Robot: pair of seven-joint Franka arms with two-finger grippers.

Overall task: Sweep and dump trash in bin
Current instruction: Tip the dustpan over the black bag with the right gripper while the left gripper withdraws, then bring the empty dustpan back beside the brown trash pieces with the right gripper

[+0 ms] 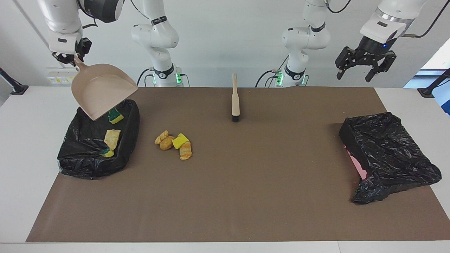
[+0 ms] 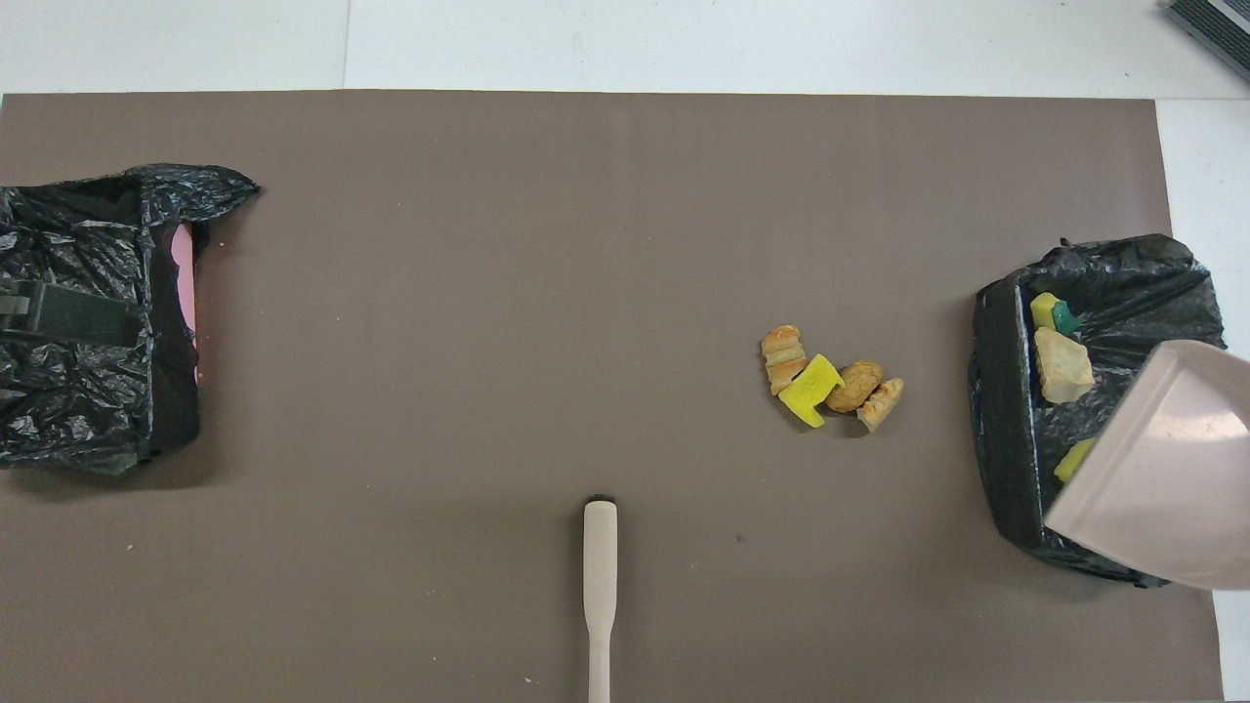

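Note:
The beige dustpan, which hangs tilted over the bin now, will go down from my right gripper on the brown mat (image 2: 581, 270) beyond the beige brush's bristles.
My right gripper (image 1: 72, 56) is shut on the handle of the beige dustpan (image 1: 102, 92), which hangs tilted over the black-bagged bin (image 1: 88, 165) at the right arm's end. The dustpan (image 2: 1162, 478) holds no trash. Three pieces of trash lie in the bin (image 2: 998, 430): a yellow-green one (image 1: 115, 116), a tan one (image 1: 112, 137) and another yellow-green one (image 1: 107, 153). Several more pieces of trash (image 1: 174, 143) sit in a cluster (image 2: 830, 381) on the brown mat beside the bin. My left gripper (image 1: 354, 73) waits open, high over the left arm's end.
A beige brush (image 1: 235, 100) lies on the mat near the robots, midway between the arms, bristles pointing away from them (image 2: 600, 576). A second bin (image 1: 386, 151) in a black bag, pink showing at one side, sits at the left arm's end (image 2: 88, 391).

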